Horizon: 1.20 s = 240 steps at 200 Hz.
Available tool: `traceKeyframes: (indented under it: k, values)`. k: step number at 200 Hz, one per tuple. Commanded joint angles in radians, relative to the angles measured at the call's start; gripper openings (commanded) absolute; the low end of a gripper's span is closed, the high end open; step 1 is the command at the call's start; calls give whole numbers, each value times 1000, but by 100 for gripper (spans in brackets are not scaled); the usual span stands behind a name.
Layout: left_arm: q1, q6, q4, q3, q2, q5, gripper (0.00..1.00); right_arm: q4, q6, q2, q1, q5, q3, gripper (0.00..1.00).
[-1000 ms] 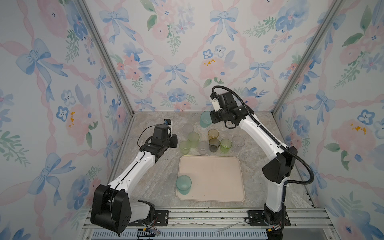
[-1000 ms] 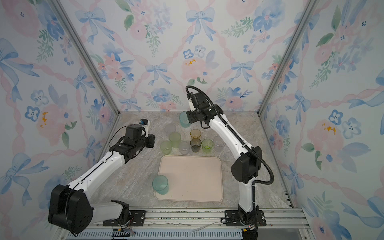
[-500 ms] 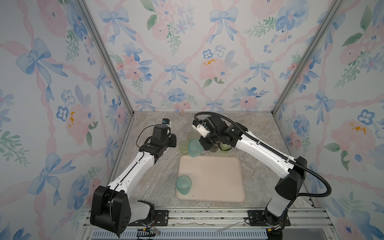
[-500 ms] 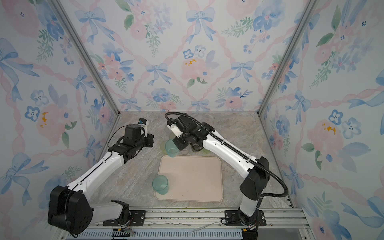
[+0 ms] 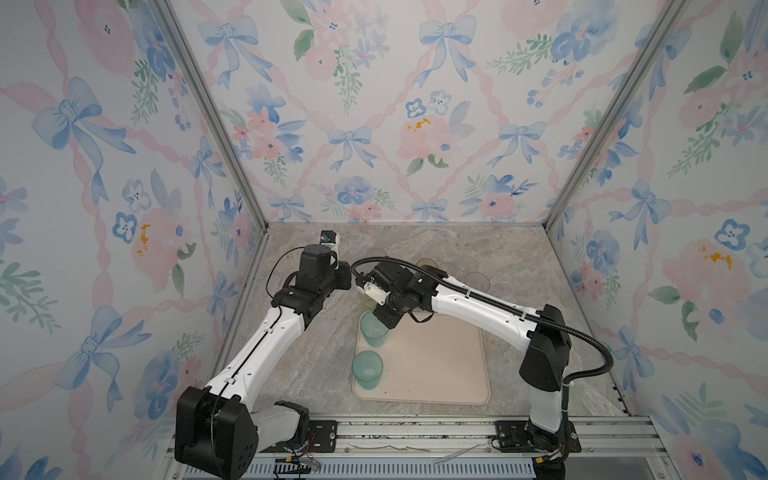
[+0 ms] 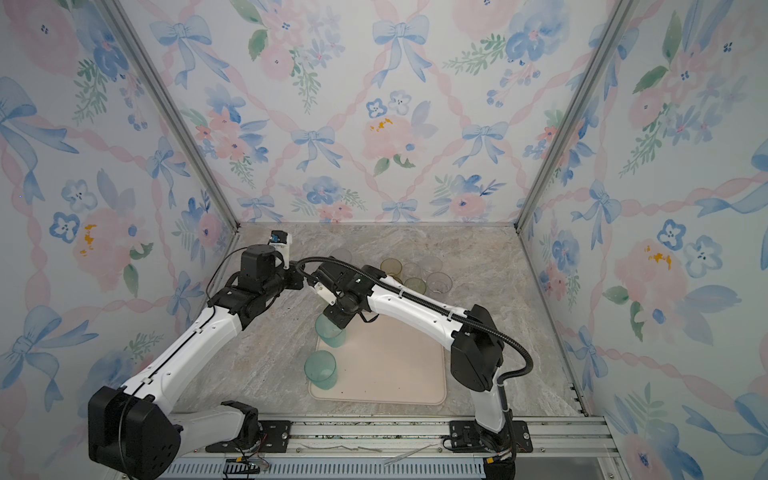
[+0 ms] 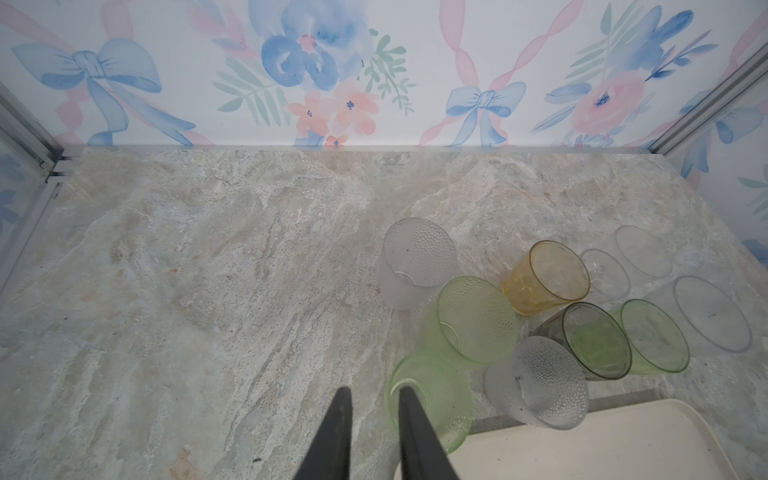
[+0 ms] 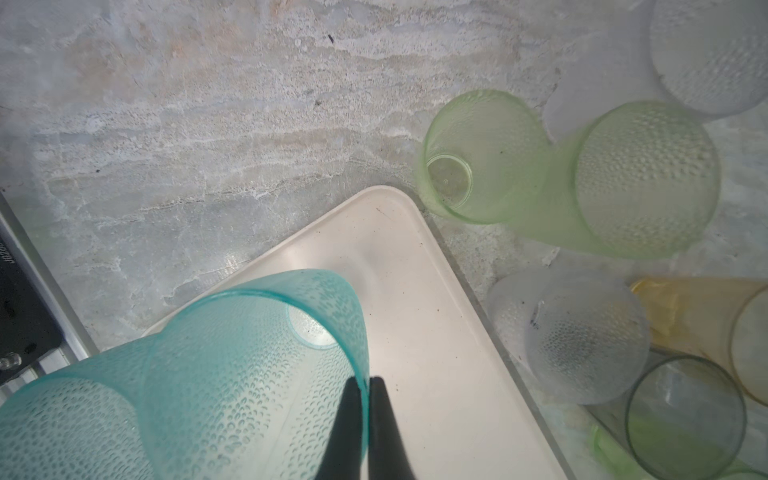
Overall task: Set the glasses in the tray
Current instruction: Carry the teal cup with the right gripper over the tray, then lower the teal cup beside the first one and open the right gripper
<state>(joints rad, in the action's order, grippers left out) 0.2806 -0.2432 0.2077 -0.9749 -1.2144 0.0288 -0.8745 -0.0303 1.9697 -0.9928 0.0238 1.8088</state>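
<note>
My right gripper will let go of the frosted teal glass on the beige tray [image 5: 370, 345] [image 8: 278, 326], close behind the second teal glass.
My right gripper [image 8: 365, 380] is shut on the rim of a frosted teal glass [image 8: 249, 374], one finger inside and one outside. In both top views that glass [image 5: 374, 330] [image 6: 330, 330] is upright at the far left corner of the beige tray [image 5: 436, 365] [image 6: 395, 365]. I cannot tell whether its base touches the tray. A second teal glass [image 5: 368, 370] stands in the tray's near left part. My left gripper [image 7: 376, 392] is narrowly open and holds nothing. One finger lies over the mouth of a pale green glass [image 7: 444, 403] next to the tray [image 7: 582, 444].
Behind the tray, several glasses crowd together on the marble: pale green [image 7: 478, 320], frosted clear [image 7: 419, 253] [image 7: 540, 382], amber [image 7: 548, 274], smoky grey [image 7: 594, 340], bright green [image 7: 652, 336] and clear [image 7: 710, 311]. Both wrists sit close together above the tray's far left corner.
My right arm has swung the teal glass from the back of the table forward and left, down to the tray's far left corner. The left arm has hardly moved.
</note>
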Motion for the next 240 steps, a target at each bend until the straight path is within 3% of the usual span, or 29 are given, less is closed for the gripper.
traceKeyframes:
  k: [1,240]
  values:
    - [-6,3,1,-7,27,-3,23,-25,8,24,-16,15,55,0]
    - [-7,13,4,13,36,-5,24,-20,39,83,-37,-41,48,0]
